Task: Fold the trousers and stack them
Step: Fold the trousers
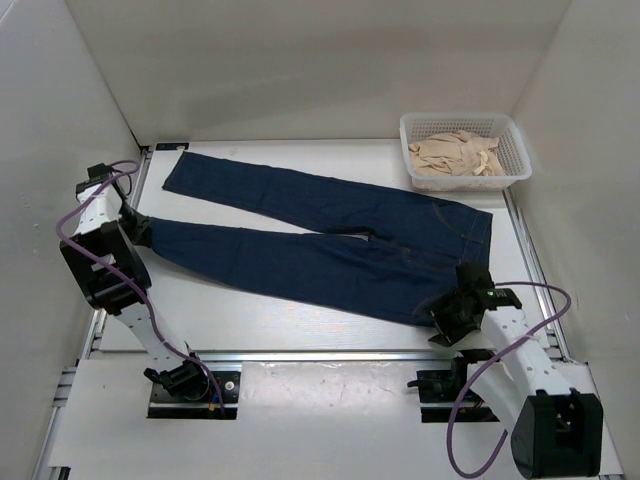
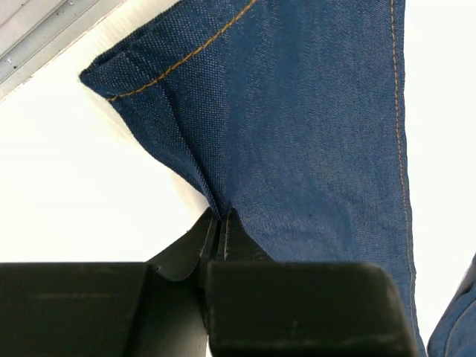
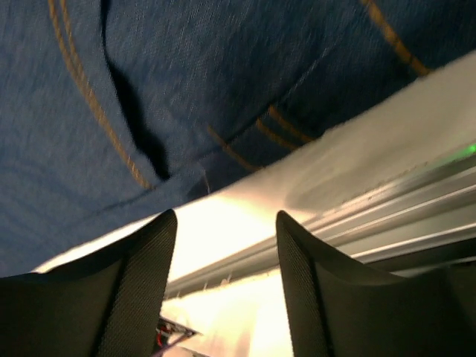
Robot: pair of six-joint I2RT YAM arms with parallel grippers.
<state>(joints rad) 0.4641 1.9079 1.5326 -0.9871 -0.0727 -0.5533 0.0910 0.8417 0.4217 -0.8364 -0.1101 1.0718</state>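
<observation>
Next, I release the near leg's hem on top of the far leg's hem end (image 1: 183, 172) with my left gripper.
The dark navy trousers (image 1: 330, 245) lie spread flat on the white table, legs pointing left, waistband at the right. My left gripper (image 1: 143, 232) is shut on the side edge of the near leg, a little in from the hem, at the far left; in the left wrist view the fingers (image 2: 221, 223) pinch the denim (image 2: 297, 134) below the hem's orange stitching. My right gripper (image 1: 447, 318) is open just off the near waistband corner; in the right wrist view its fingertips (image 3: 160, 245) frame bare table below the denim (image 3: 186, 89).
A white mesh basket (image 1: 512, 140) holding beige cloth (image 1: 455, 155) stands at the back right. White walls close in the left, right and back. A metal rail (image 1: 320, 355) runs along the table's near edge.
</observation>
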